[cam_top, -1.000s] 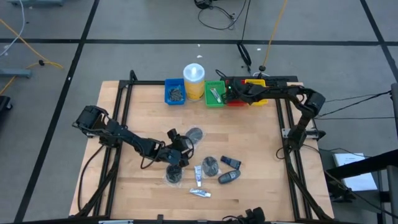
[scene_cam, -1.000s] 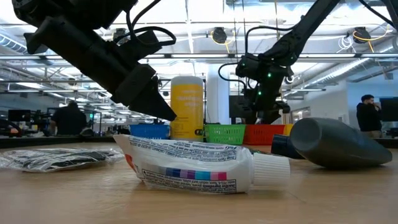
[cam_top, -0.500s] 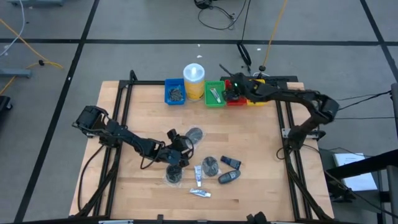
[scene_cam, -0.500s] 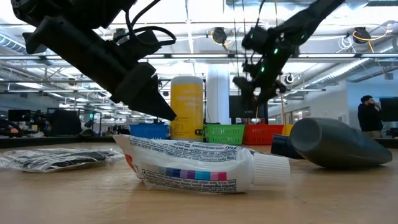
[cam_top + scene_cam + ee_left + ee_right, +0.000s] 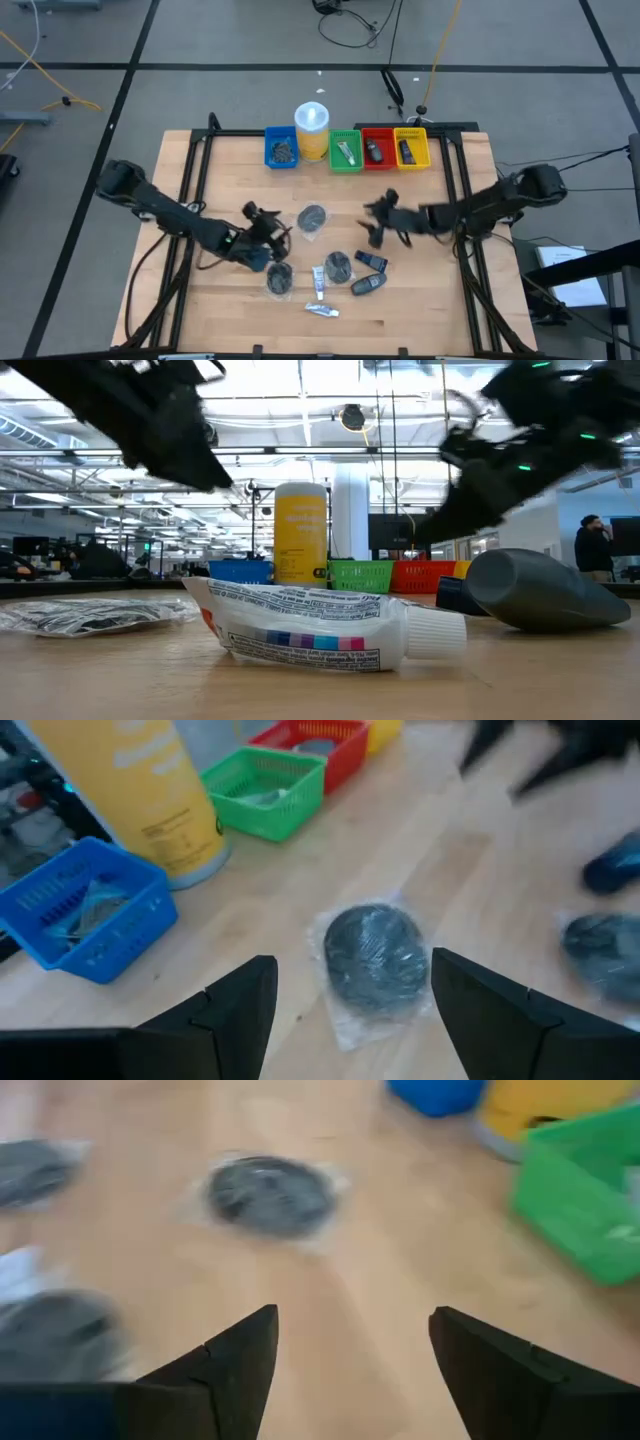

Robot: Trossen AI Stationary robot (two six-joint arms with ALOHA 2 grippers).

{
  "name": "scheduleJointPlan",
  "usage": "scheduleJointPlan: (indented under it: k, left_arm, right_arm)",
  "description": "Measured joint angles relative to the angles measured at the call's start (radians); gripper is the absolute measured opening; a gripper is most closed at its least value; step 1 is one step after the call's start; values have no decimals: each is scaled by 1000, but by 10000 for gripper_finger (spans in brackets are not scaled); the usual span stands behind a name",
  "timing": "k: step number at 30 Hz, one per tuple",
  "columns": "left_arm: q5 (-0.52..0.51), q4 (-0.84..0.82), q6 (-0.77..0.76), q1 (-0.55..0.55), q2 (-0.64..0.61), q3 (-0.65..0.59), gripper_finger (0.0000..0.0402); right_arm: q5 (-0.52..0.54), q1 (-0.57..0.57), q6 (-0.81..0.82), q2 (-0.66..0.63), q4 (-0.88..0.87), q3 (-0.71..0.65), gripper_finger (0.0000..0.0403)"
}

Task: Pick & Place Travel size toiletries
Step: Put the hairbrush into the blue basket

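My left gripper should close on the wrapper's edge point(image 5: 304, 228) point(image 5: 355, 1032) of the middle grey disc, taking the side that is nearest to my left gripper.
Several toiletries lie on the table: a wrapped grey disc point(image 5: 312, 216) in the middle, two more discs point(image 5: 280, 278) point(image 5: 338, 264) nearer, two dark oblong containers point(image 5: 372, 260) point(image 5: 366, 285) and two thin tubes point(image 5: 318, 282) point(image 5: 322, 310). My left gripper point(image 5: 262, 225) is open, left of the middle disc point(image 5: 375, 955), which shows just ahead of its fingers. My right gripper point(image 5: 380, 225) is open and blurred, right of that same disc point(image 5: 270, 1192), above the table. In the low view a tube point(image 5: 320, 625) and a dark container point(image 5: 545, 590) lie close to the camera.
Along the far edge stand a blue bin point(image 5: 281, 148), a yellow cylinder with a white lid point(image 5: 312, 130), and a green bin point(image 5: 345, 148), a red bin point(image 5: 377, 146) and a yellow bin point(image 5: 411, 146), each with small items inside. A person point(image 5: 595, 545) stands far off in the room.
My right gripper has swung quickly from over the red and yellow bins at the far edge toward the near side, down to the middle of the table. My left gripper has drawn back toward the table's left and risen a little, away from the nearer discs.
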Motion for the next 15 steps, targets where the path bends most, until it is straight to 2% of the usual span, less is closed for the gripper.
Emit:
scheduleJointPlan:
  k: [3,5,7,9,15]
  left_arm:
    - [55,-20,22,5,-74,0,257]
    - [176,1,124,29,-93,0,257]
    - [342,36,278,57,-85,1,257]
    - [451,77,389,87,-46,1,257]
    - [626,204,700,159,140,1,257]
  right_arm:
    - [93,130,43,61,119,-44,246]
    - [157,200,74,110,173,-57,244]
    - [199,248,91,169,231,-55,242]
    - [227,280,87,227,297,-55,240]
    - [242,298,18,359,492,-55,237]
